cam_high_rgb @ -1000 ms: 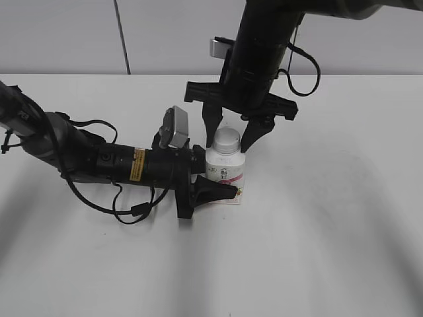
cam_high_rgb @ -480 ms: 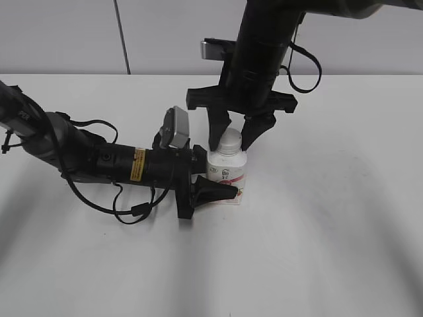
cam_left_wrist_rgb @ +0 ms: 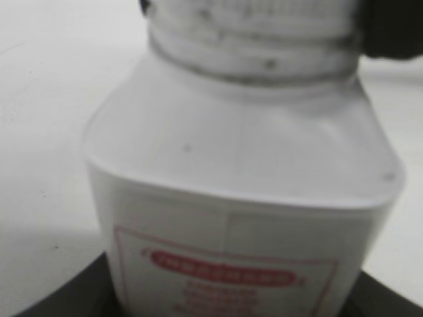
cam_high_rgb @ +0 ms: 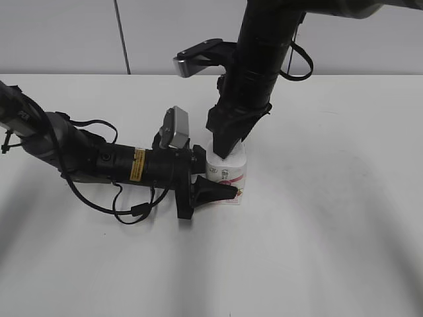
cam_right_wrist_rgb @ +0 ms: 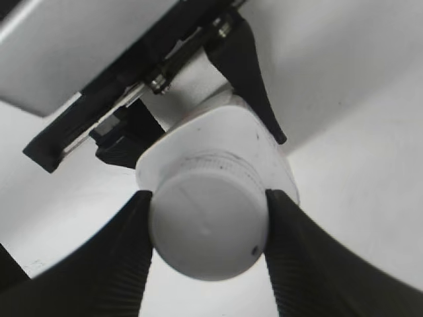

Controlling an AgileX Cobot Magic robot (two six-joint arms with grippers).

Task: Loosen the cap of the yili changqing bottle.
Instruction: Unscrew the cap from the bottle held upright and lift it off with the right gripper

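The right gripper is far round its twist with the cap still on the bottle, so it should open, lift clear, turn back and grip the cap's sides (cam_right_wrist_rgb: 160, 214).
The yili changqing bottle (cam_high_rgb: 228, 174), squat and white with a pink-red label, stands upright on the white table. My left gripper (cam_high_rgb: 215, 186) comes in from the left and is shut on the bottle's body; the left wrist view shows the body (cam_left_wrist_rgb: 244, 198) close up. My right gripper (cam_high_rgb: 225, 146) comes straight down from above and is shut on the round white cap (cam_right_wrist_rgb: 208, 221), one ribbed black finger on each side. In the exterior view the right fingers hide the cap. The bottle's shoulder (cam_right_wrist_rgb: 264, 148) shows below the cap in the right wrist view.
The white table (cam_high_rgb: 330, 231) spreads around the bottle. A grey wall stands behind it. The left arm and its cables (cam_high_rgb: 99, 162) lie low across the table's left side.
My right gripper was open around the cap, then closed on it, and its wrist has now rotated. The left gripper and the bottle have stayed in place.
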